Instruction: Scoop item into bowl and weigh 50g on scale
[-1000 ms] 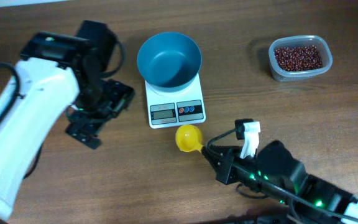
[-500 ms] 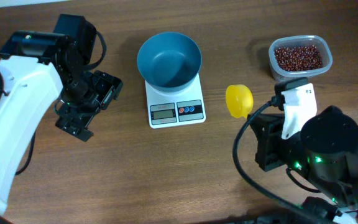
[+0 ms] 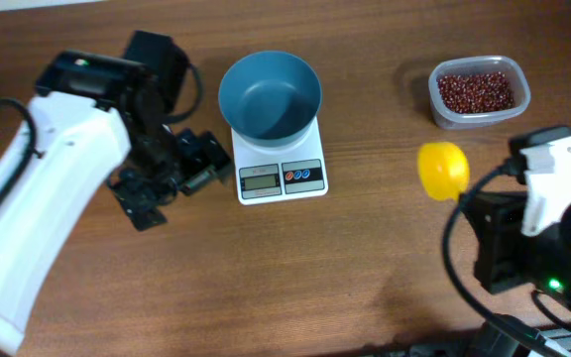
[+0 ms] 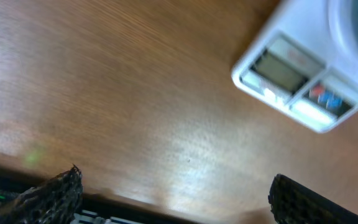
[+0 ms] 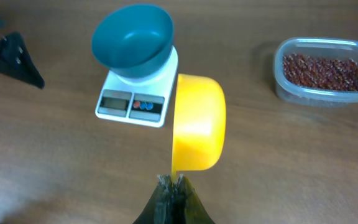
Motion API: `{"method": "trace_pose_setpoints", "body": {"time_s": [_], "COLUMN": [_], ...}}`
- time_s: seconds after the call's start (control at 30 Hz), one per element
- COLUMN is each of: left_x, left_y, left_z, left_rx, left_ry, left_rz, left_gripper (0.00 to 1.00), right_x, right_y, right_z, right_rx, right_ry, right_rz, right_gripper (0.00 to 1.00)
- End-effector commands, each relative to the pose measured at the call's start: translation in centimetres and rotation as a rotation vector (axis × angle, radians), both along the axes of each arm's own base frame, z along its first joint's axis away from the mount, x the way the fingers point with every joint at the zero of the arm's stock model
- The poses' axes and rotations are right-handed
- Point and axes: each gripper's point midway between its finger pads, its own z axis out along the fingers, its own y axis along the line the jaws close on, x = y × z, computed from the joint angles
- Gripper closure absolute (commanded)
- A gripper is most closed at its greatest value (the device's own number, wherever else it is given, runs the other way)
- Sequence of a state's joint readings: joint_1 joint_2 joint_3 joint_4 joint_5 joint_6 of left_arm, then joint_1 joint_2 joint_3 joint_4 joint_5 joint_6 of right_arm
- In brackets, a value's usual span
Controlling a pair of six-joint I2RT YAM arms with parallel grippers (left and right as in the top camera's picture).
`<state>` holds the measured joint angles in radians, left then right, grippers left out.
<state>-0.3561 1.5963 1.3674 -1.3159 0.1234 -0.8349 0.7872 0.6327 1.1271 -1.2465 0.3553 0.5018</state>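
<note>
My left gripper shuts its empty fingers next by the buttons (image 3: 298, 175) (image 4: 325, 97) on the front of the white scale.
The teal bowl (image 3: 270, 93) stands empty on the white scale (image 3: 280, 165); both also show in the right wrist view, the bowl (image 5: 132, 37) and the scale (image 5: 135, 96). The red-brown beans (image 3: 475, 90) fill a clear tub (image 3: 444, 111) at the back right, also seen from the right wrist (image 5: 321, 65). My right gripper (image 5: 174, 184) is shut on the handle of a yellow scoop (image 3: 442, 168), held above the table in front of the tub. My left gripper (image 3: 162, 178) is open and empty, just left of the scale (image 4: 303, 84).
The right arm's body (image 3: 543, 248) fills the front right corner. The left arm (image 3: 48, 198) covers the left side of the wooden table.
My right gripper carried the yellow scoop from in front of the scale rightward and back, toward the bean tub. My left gripper barely moved, staying left of the scale.
</note>
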Motion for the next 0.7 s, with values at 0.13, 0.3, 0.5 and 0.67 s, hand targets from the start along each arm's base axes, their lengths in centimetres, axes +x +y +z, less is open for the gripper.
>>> {"method": "trace_pose_setpoints", "body": {"time_s": [0.13, 0.3, 0.5, 0.67], "left_x": [-3.7, -2.3, 0.3, 1.0], "left_y": [-7.7, -10.7, -11.5, -12.0], "left_z": [0.3, 0.5, 0.6, -1.5], "left_rx": [-0.047, -0.031, 0.099, 0.120], "left_ry": [-0.054, -0.200, -0.380, -0.443], "left_rz": [-0.516, -0.579, -0.608, -0.610], "left_gripper": [0.01, 0.01, 0.75, 1.00], "right_x": [-1.5, -1.5, -0.8, 1.0], "right_y": [-1.1, -1.2, -2.4, -5.2], "right_z": [-0.3, -0.4, 0.0, 2.0], "right_rx": [0.038, 0.034, -0.005, -0.079], "right_ry": [0.076, 0.076, 0.029, -0.113], "right_rz": [-0.061, -0.064, -0.121, -0.275], "right_gripper": [0.96, 0.96, 0.96, 0.96]}}
